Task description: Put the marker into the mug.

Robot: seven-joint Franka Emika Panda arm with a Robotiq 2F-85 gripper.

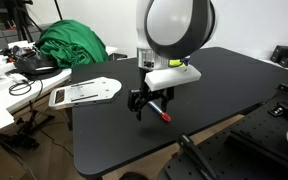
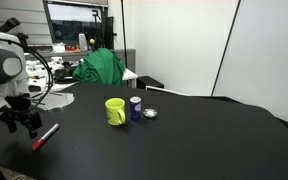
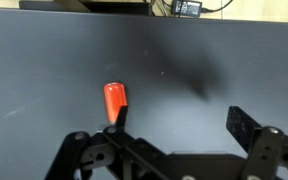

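The body of the red marker [image 1: 159,104], just behind its red end, will be held by my closing gripper, so that the red end stays free.
The red marker [image 2: 46,135] lies flat on the black table [image 2: 194,140], near its edge; it also shows in an exterior view [image 1: 162,112]. In the wrist view its red end [image 3: 115,100] pokes out right at my left fingertip, not between the fingers. My gripper [image 3: 180,112] is open and empty, low over the table beside the marker in both exterior views [image 1: 144,100] [image 2: 24,120]. The lime mug [image 2: 115,111] stands upright in the middle of the table, well away from the gripper. A lime patch [image 1: 178,64] shows behind the arm.
A small blue can [image 2: 136,108] and a small silver object [image 2: 151,114] stand right next to the mug. A green cloth [image 1: 72,45] lies behind the table. A white flat device [image 1: 84,92] sits on the black table, jutting over its edge.
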